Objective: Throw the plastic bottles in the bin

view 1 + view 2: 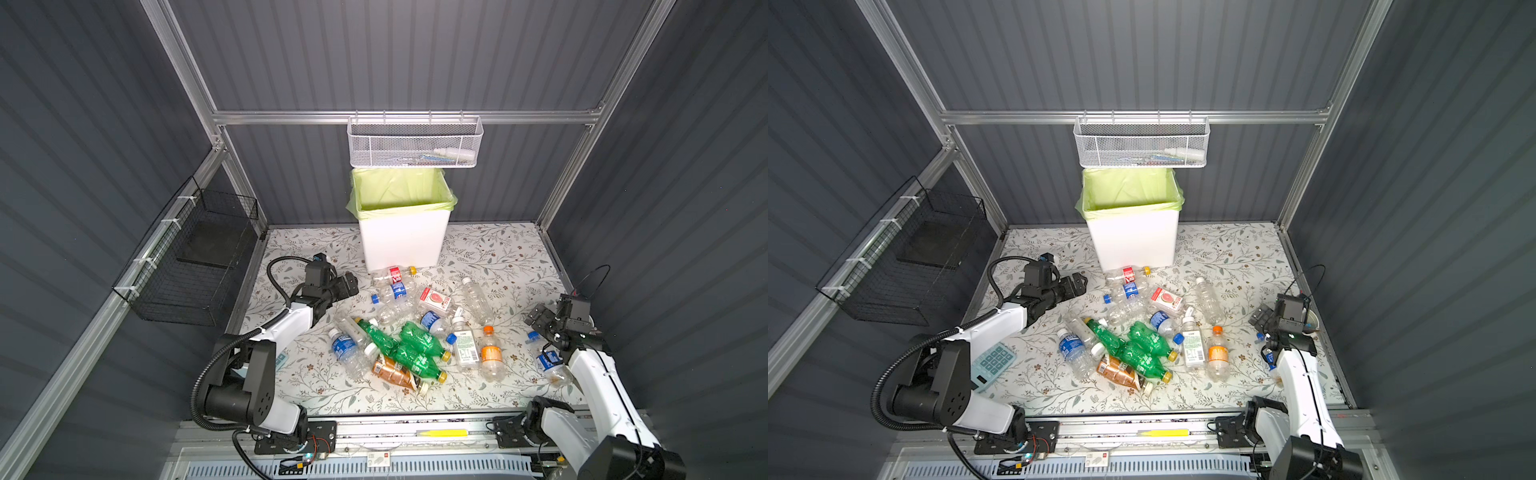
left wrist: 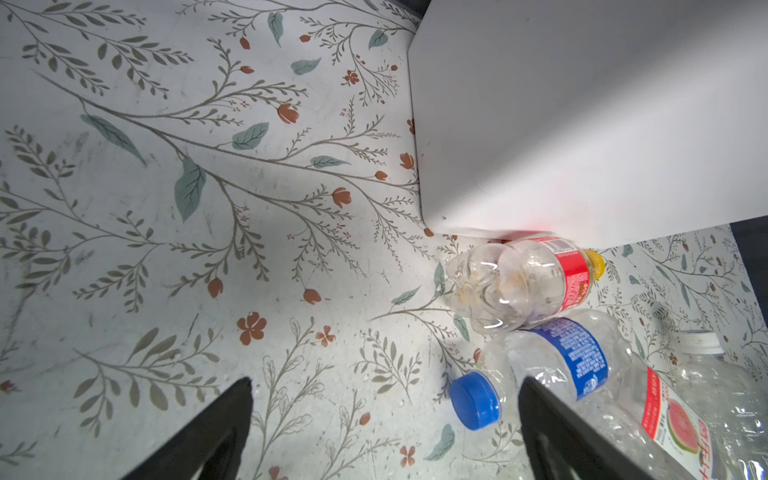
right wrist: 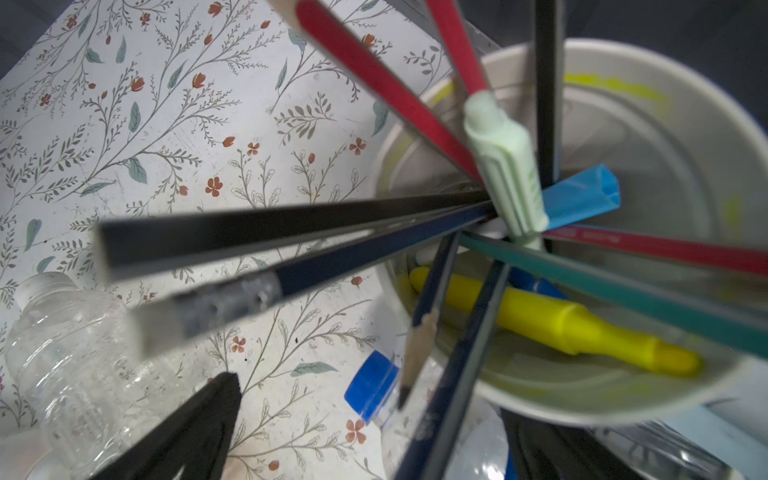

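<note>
Next, my right gripper closes its fingers on the upper part (image 1: 540, 347) (image 3: 406, 424) of the blue-capped bottle that is beside the white cup of pens, just below the bottle's cap.
The white bin (image 1: 403, 241) (image 1: 1133, 245) with its yellow-green liner stands at the back middle; its wall (image 2: 582, 124) fills a corner of the left wrist view. Plastic bottles lie heaped in front of it: green ones (image 1: 415, 345), an amber one (image 1: 392, 370), an orange-labelled one (image 1: 490, 353). My left gripper (image 1: 351, 284) (image 2: 384, 382) is open, low over the table, beside a blue-capped bottle (image 2: 473, 399) and a red-labelled bottle (image 2: 523, 282). My right gripper (image 1: 536, 318) (image 3: 370, 399) is open above another blue-capped bottle (image 3: 372, 384), holding nothing.
A white cup of pens (image 3: 623, 386) stands right by the right gripper, its pencils fanning across that view. A white mesh basket (image 1: 415, 143) hangs above the bin, a black wire basket (image 1: 195, 266) on the left wall. A calculator (image 1: 992, 361) lies by the left arm.
</note>
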Motion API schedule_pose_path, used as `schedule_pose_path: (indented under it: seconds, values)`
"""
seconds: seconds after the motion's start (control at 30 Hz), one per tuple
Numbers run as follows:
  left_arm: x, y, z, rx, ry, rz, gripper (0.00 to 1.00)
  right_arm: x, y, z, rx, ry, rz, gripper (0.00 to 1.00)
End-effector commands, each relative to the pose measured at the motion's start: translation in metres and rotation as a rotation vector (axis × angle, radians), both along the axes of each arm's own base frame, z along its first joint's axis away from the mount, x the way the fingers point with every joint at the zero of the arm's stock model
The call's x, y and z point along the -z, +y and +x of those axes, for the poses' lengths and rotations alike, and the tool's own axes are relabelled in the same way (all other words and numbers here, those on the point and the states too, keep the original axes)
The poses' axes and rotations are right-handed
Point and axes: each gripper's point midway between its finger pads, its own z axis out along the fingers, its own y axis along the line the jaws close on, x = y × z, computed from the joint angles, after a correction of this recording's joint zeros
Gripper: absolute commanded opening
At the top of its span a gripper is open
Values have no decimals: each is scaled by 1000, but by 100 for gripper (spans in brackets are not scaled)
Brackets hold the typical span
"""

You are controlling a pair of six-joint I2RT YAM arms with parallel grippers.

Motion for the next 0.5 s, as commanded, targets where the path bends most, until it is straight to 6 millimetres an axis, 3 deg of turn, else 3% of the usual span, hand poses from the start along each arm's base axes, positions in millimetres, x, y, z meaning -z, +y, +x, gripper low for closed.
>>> schedule_pose_path:
  seconds: [0.0,0.47]
  values:
    - [-2,2,-2,-8,-5,-8,100,-8,-3,15,-28,-55,-10,99]
    - [1,3,-3,-12,0,-6,100,-8,-6,35,-75,-39,2,99]
